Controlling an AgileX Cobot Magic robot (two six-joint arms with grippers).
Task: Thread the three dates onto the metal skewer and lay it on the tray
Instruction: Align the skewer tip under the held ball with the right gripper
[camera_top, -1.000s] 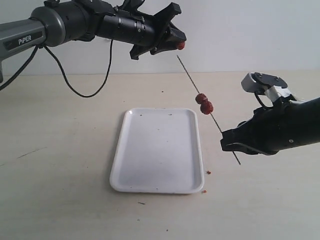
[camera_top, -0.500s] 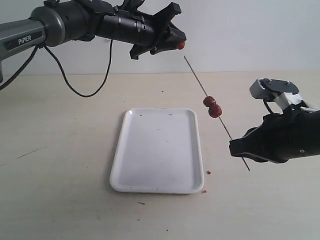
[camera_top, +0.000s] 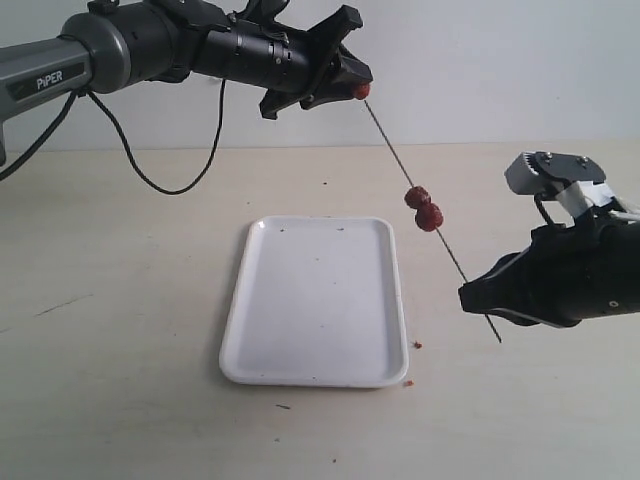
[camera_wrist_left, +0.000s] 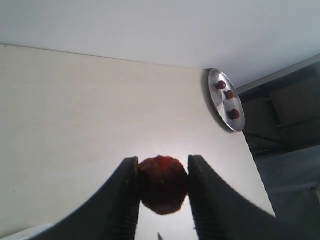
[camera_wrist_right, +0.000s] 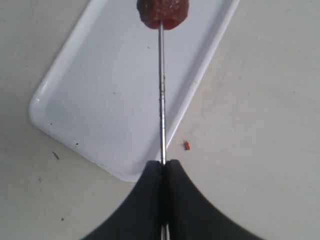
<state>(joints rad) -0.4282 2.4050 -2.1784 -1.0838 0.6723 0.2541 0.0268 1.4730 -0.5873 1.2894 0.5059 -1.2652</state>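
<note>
The left gripper should release the dark red date, now held at the skewer's tip, on the metal skewer (camera_top: 398, 133), just above the threaded dates.
My left gripper (camera_top: 357, 88) is raised at the upper middle, shut on one dark red date (camera_top: 361, 90) (camera_wrist_left: 162, 184). My right gripper (camera_top: 478, 297) (camera_wrist_right: 163, 165) is shut on the metal skewer (camera_top: 395, 165) (camera_wrist_right: 161, 90), which slants up and to the left; its tip meets the held date. Two dates (camera_top: 424, 207) sit threaded mid-skewer, and the nearer one (camera_wrist_right: 163, 12) shows in the right wrist view. The white tray (camera_top: 316, 300) (camera_wrist_right: 110, 90) lies flat on the table below, with nothing on it but specks.
Small red-brown crumbs (camera_top: 417, 345) lie on the table by the tray's right side. A round metal plate (camera_wrist_left: 226, 100) holding three more dates stands far off in the left wrist view. A black cable (camera_top: 160, 180) hangs from the left arm.
My right gripper moved right, then raised the skewer so its tip now reaches the date in the left gripper. The left arm has stayed still.
</note>
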